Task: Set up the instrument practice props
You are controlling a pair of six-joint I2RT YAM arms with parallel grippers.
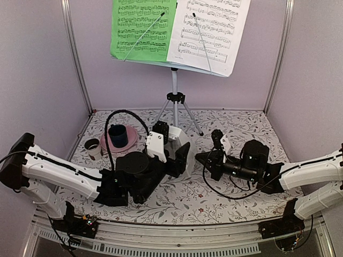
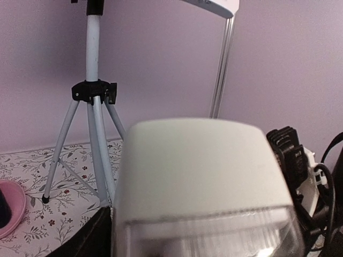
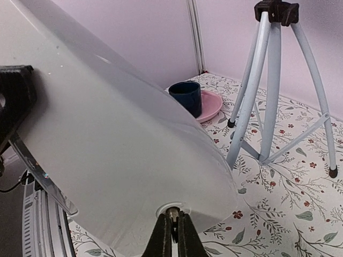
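Note:
Next, my left gripper lets go of the white metronome on the flowered table (image 1: 198,193) between the music stand and the front edge.
The pale grey tripod music stand (image 1: 174,96) stands at the back centre. It holds a green sheet (image 1: 142,27) and a white sheet (image 1: 209,32) of music. The small white pyramid metronome (image 1: 182,140) is held in front of it above the table. My left gripper (image 1: 174,154) is shut on the metronome, which fills the left wrist view (image 2: 203,171); one dark finger (image 2: 88,235) shows beside it. My right gripper (image 1: 199,158) is at the metronome's right side. In the right wrist view its fingers (image 3: 161,235) pinch a small metal stub (image 3: 171,212) on the metronome's side (image 3: 118,144).
A dark blue cup (image 1: 118,135) on a pink plate (image 1: 132,142) and a small white cup (image 1: 92,145) stand at the left. The stand's tripod legs (image 3: 268,91) spread just behind the metronome. Lilac walls close the back and sides.

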